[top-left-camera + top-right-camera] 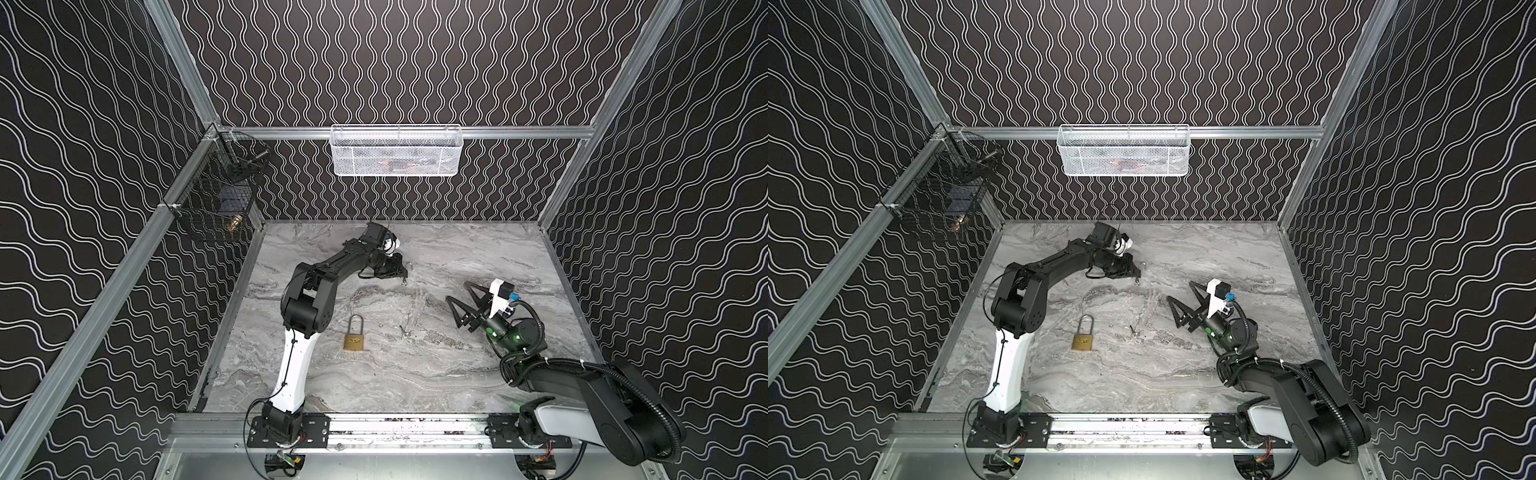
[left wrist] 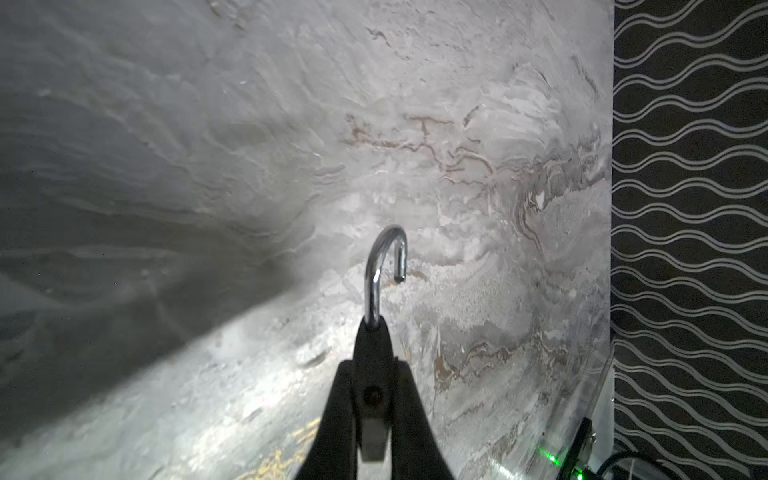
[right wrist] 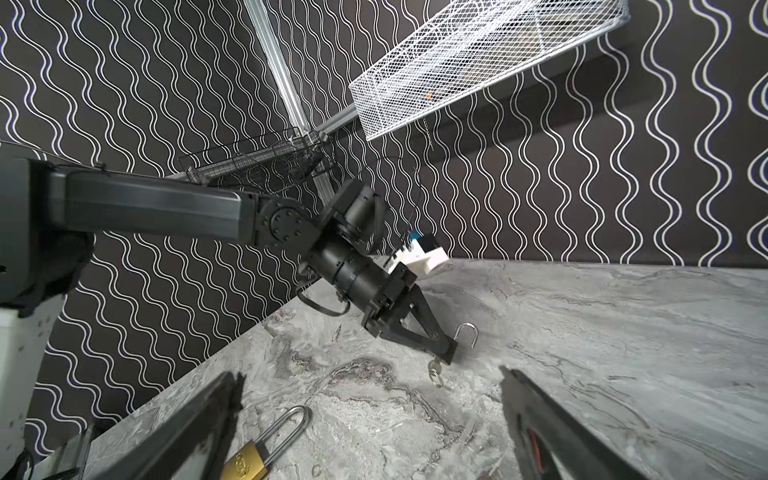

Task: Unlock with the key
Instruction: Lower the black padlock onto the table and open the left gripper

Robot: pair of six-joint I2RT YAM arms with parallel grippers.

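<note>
I will move my right gripper next to the small loose key's round head [image 1: 405, 330], beside the brass padlock, and close it there.
My left gripper [image 1: 402, 272] [image 2: 374, 338] is shut on a small black padlock [image 2: 374, 436] near the back of the marble table. Its shackle [image 2: 384, 257] [image 3: 467, 332] [image 1: 409, 265] sticks out past the fingertips as an open hook. A key [image 3: 434, 372] with a ring hangs from the padlock's other end, just above the table. A second, brass padlock [image 1: 354, 338] [image 1: 1082, 337] [image 3: 249, 461] lies flat mid-table with its shackle in. My right gripper [image 1: 458, 291] [image 1: 1180, 290] [image 3: 370, 374] stands open and holds nothing, well above the table right of the brass padlock.
A small metal piece [image 1: 403, 330] [image 1: 1133, 330], perhaps another key, lies right of the brass padlock. A white mesh basket [image 1: 395, 151] hangs on the back rail. A black wire basket [image 1: 216, 199] hangs at the back left corner. Patterned walls enclose the table [image 1: 415, 374].
</note>
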